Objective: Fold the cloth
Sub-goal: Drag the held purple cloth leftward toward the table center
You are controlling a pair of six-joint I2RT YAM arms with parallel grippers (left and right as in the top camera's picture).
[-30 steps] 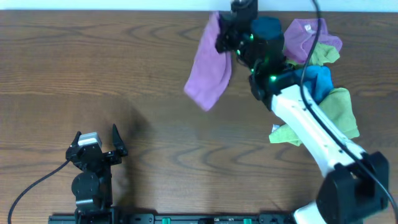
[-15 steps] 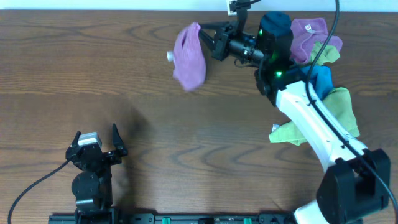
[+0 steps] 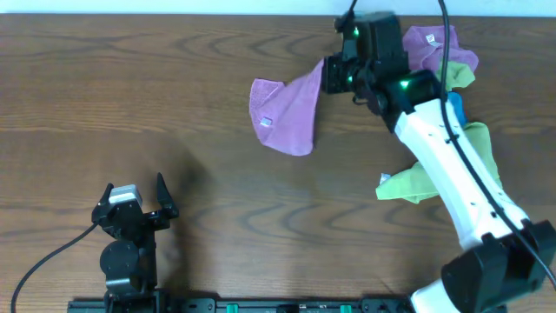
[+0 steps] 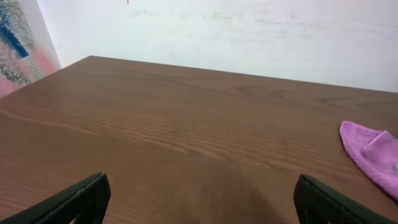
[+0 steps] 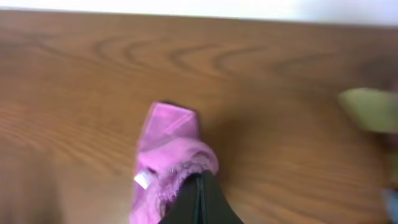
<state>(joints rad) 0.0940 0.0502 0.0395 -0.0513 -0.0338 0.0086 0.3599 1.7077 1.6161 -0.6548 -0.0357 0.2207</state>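
Observation:
The lilac cloth is bunched toward its corner in my right gripper; I need to lay it down, then take the cloth's far end (image 3: 264, 92) to spread it before folding.
The lilac cloth (image 3: 285, 111) lies partly spread on the brown table at the back centre, its white tag (image 3: 268, 121) facing up. My right gripper (image 3: 327, 76) is shut on the cloth's right corner. In the right wrist view the closed fingers (image 5: 200, 198) pinch the bunched purple cloth (image 5: 166, 149), with the tag (image 5: 143, 179) to their left. My left gripper (image 3: 136, 203) stands open near the front left edge, far from the cloth. Its fingers (image 4: 81, 198) frame bare table, and the cloth (image 4: 373, 155) shows at the far right.
A pile of cloths sits at the back right behind my right arm: a second purple one (image 3: 432, 45), a blue one (image 3: 450, 108) and yellow-green ones (image 3: 479, 146), with one yellow-green piece (image 3: 402, 187) nearer the front. A blurred yellow-green cloth (image 5: 371, 109) shows in the right wrist view.
My right gripper swung the hanging cloth leftward, then lowered it; the cloth now rests partly spread on the table with its tag up. The left arm has not moved.

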